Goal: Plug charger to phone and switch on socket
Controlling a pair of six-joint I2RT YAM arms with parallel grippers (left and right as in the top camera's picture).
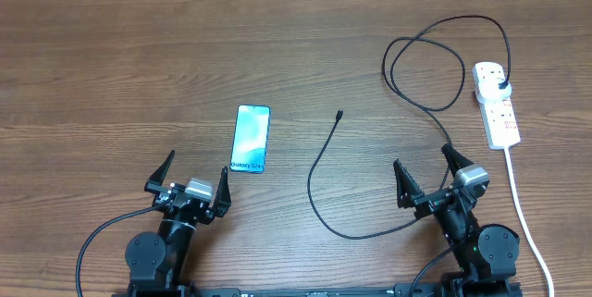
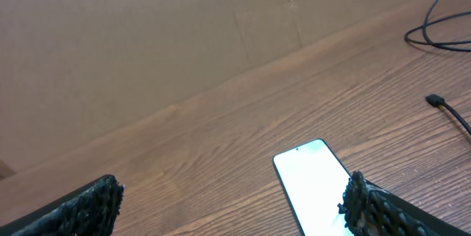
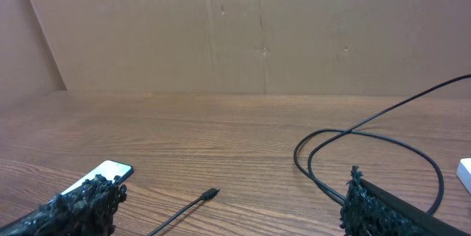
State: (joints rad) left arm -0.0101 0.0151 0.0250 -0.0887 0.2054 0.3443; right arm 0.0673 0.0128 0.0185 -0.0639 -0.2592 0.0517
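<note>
Next, the left gripper goes to the phone and closes on the phone's long sides [image 1: 251, 131] [image 2: 321, 192] around the middle, beyond the Galaxy lettering.
The phone [image 1: 251, 138] lies flat on the wooden table with its light blue screen up, just ahead and right of my left gripper [image 1: 196, 175], which is open and empty. The phone also shows in the left wrist view [image 2: 313, 184] and the right wrist view [image 3: 110, 171]. The black charger cable [image 1: 319, 172] loops across the table, its connector tip [image 1: 340, 113] lying free right of the phone. Its black plug [image 1: 500, 85] sits in the white socket strip [image 1: 497, 105] at the far right. My right gripper [image 1: 425, 175] is open and empty above the cable.
The socket's white cord [image 1: 520, 204] runs down the right side past my right arm. A brown cardboard wall [image 3: 257, 30] stands behind the table. Cable loops [image 3: 368, 144] lie ahead of my right gripper.
</note>
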